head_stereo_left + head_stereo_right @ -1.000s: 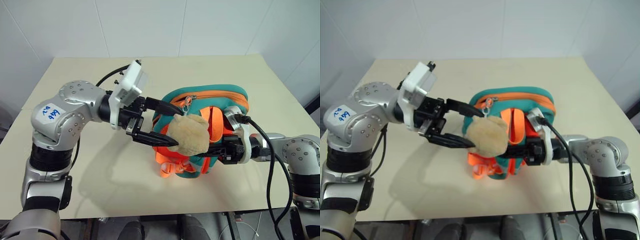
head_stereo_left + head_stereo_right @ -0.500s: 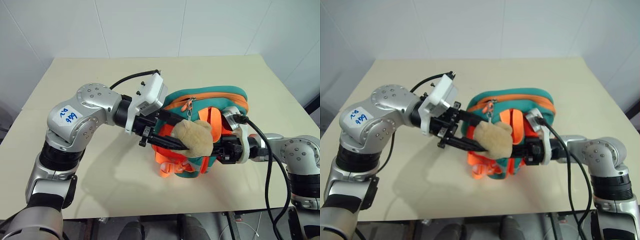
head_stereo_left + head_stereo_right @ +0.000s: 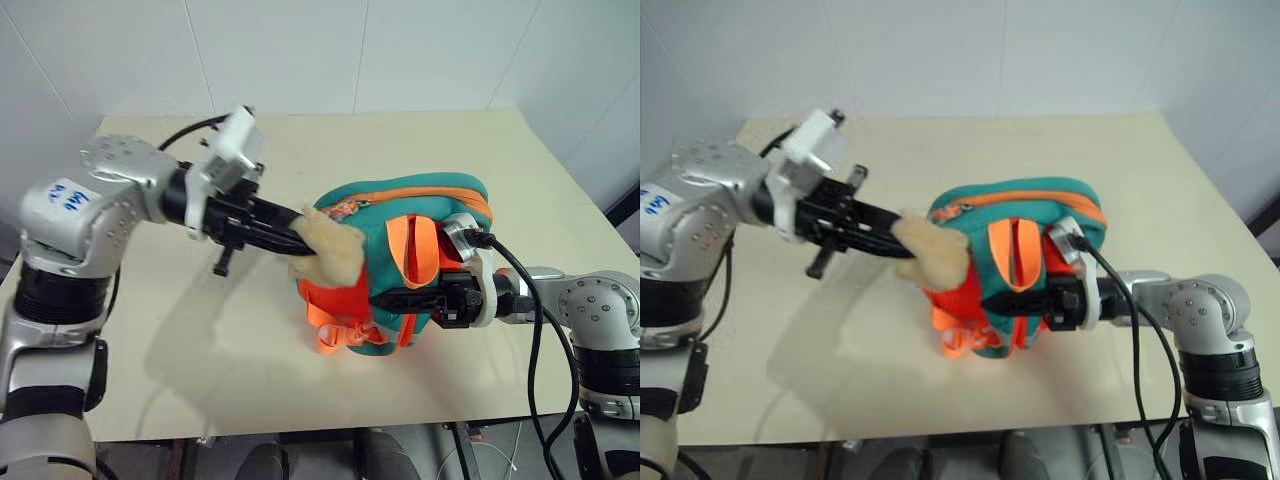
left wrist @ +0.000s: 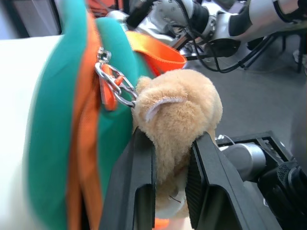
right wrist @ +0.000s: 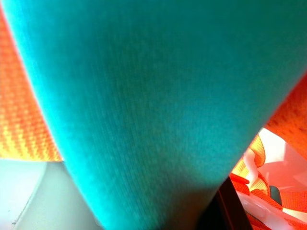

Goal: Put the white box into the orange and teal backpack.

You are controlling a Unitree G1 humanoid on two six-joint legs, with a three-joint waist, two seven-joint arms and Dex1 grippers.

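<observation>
The robot's left gripper needs to release the tan plush toy on the table (image 3: 281, 276) close beside the orange and teal backpack.
The orange and teal backpack (image 3: 420, 215) stands upright at the table's middle, its zip running along the top. A tan plush toy (image 3: 330, 250) hangs from a metal ring (image 4: 112, 81) at the zip. My left gripper (image 3: 300, 236) reaches in from the left and is shut on that toy; the left wrist view shows both fingers (image 4: 139, 177) pinching the plush (image 4: 180, 110). From the right, my right gripper (image 3: 395, 298) lies level against the backpack's front, shut on its teal fabric (image 5: 158, 96) under an orange strap loop (image 3: 415, 245). The white box is out of view.
The beige table (image 3: 480, 150) runs back to a white tiled wall. Black cables trail from both wrists, one looping over the right arm (image 3: 535, 300). Orange straps and buckles (image 3: 340, 335) bunch at the backpack's foot. Bare tabletop lies behind and left of the pack.
My left gripper closed on the plush toy and drew it out to the left, away from the backpack's front, uncovering the orange loop. The right arm kept still.
</observation>
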